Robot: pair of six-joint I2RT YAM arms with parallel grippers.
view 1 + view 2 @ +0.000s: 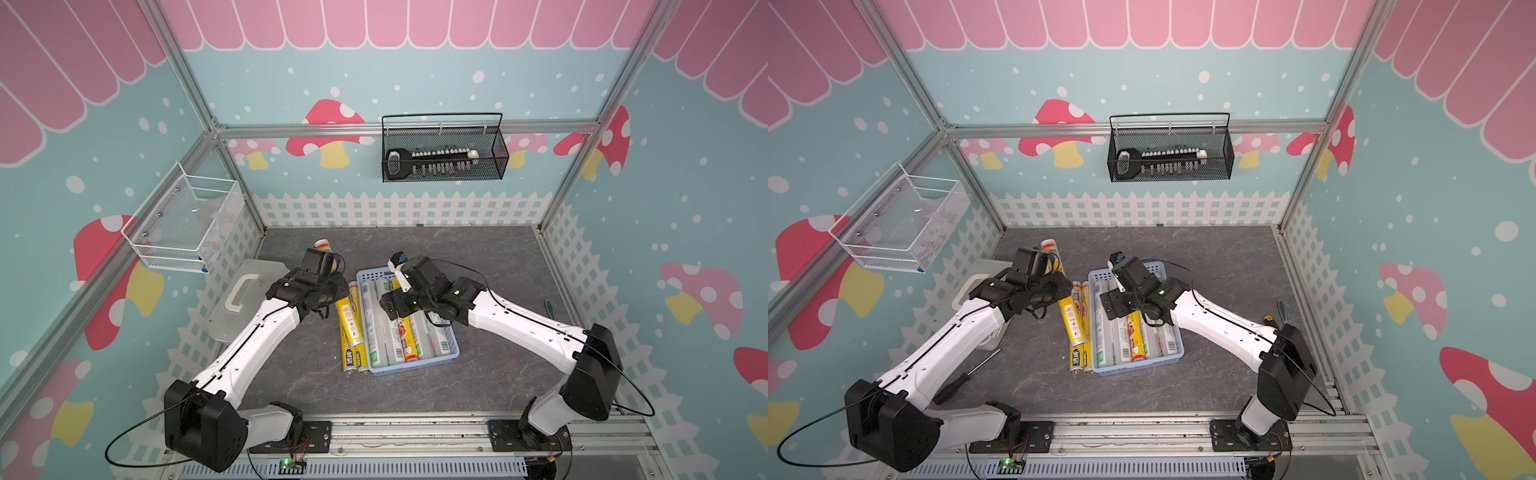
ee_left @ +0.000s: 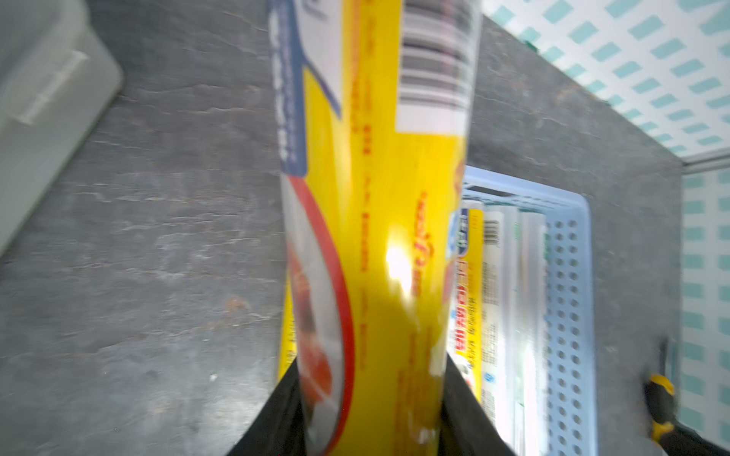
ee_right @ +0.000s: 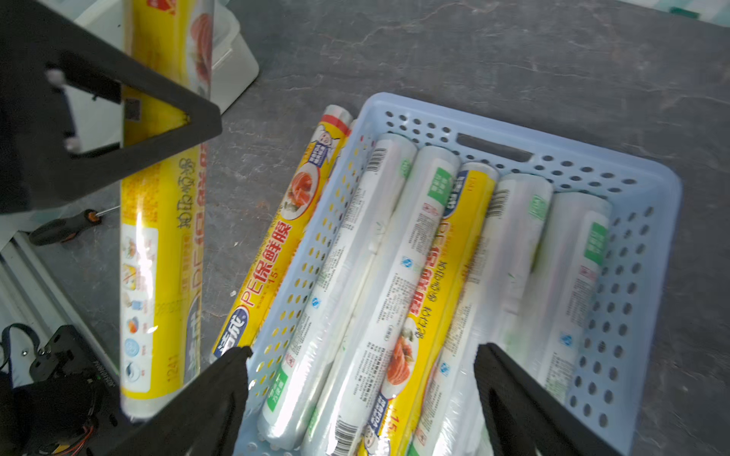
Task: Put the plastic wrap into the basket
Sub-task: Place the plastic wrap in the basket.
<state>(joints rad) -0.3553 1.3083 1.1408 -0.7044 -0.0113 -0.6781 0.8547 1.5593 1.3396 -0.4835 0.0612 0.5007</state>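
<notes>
Next, my left gripper releases the yellow roll onto the basket's white roll (image 1: 430,316) (image 2: 534,338) that is farthest from the lidded box.
My left gripper (image 2: 371,375) is shut on a yellow plastic wrap roll (image 2: 375,197), held just left of the basket and above the table; this roll also shows in a top view (image 1: 347,319) and the right wrist view (image 3: 162,256). Two more yellow rolls (image 1: 356,365) lie on the table against the basket's left wall. The light blue basket (image 1: 415,368) holds several rolls (image 3: 434,256), white with green print and one yellow. My right gripper (image 3: 363,355) hovers open over the basket's near part, nothing between its fingers. It also shows in a top view (image 1: 1115,305).
A translucent lidded box (image 1: 241,299) stands left of my left arm. A black-handled screwdriver (image 1: 963,380) lies near the front left, and a yellow-and-black tool (image 1: 1273,322) lies by my right arm. A black wire basket (image 1: 444,158) and a white one (image 1: 183,224) hang on the walls.
</notes>
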